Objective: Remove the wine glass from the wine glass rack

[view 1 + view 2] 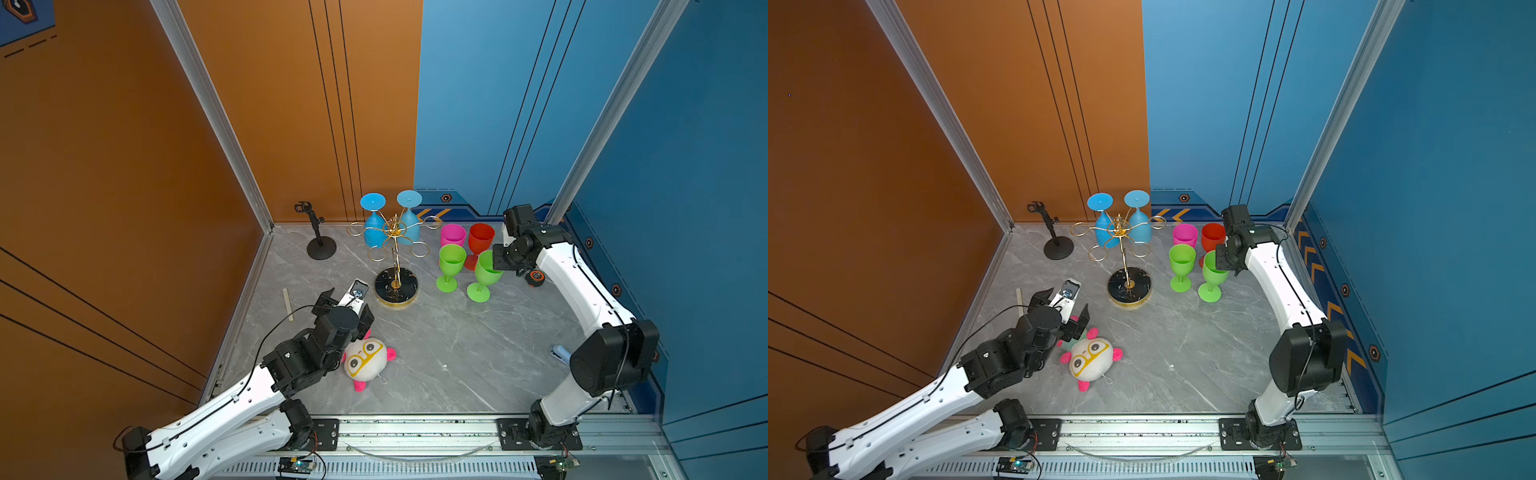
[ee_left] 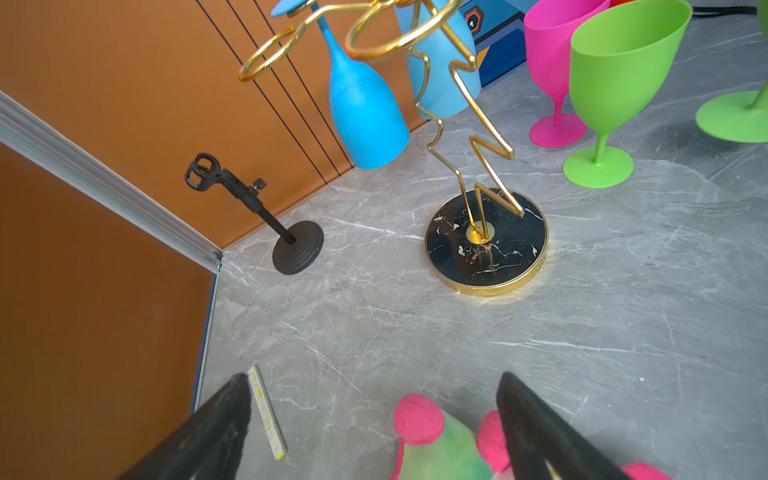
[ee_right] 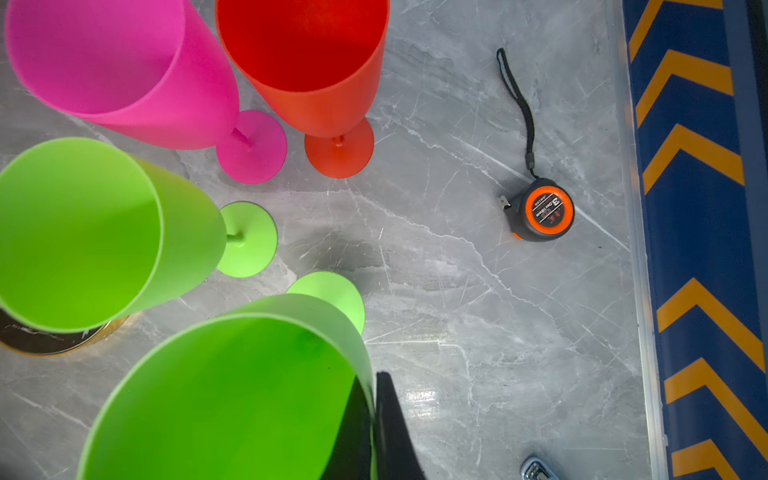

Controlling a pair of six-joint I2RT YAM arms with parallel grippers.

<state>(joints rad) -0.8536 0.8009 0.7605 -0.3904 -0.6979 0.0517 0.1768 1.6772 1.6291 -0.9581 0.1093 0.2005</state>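
Observation:
Next, I release the green wine glass with my right gripper next to the other green glass point(image 1: 471, 284) point(image 3: 336, 239), in front of the red glass.
The wine glass rack point(image 1: 396, 286) point(image 1: 1129, 286) point(image 2: 486, 245), gold wire on a round black marbled base, stands mid-table. Two blue wine glasses point(image 1: 374, 232) point(image 1: 409, 226) point(image 2: 365, 116) hang upside down from its far arms. To the right, my right gripper point(image 1: 496, 259) point(image 1: 1223, 257) point(image 3: 374, 386) is shut on the rim of a green wine glass point(image 1: 486, 270) point(image 3: 232, 399): one finger is inside the bowl, one outside. The glass leans a little, its foot low by the table. My left gripper point(image 1: 345, 307) point(image 2: 374, 380) hangs open and empty near the rack's base.
A pink glass point(image 1: 453, 235), a red glass point(image 1: 481, 239) and another green glass point(image 1: 451, 262) stand upright beside the held one. A black clamp stand point(image 1: 320, 245), a plush toy point(image 1: 368, 359), a pale stick point(image 1: 288, 303) and a tape measure point(image 3: 544, 210) lie around.

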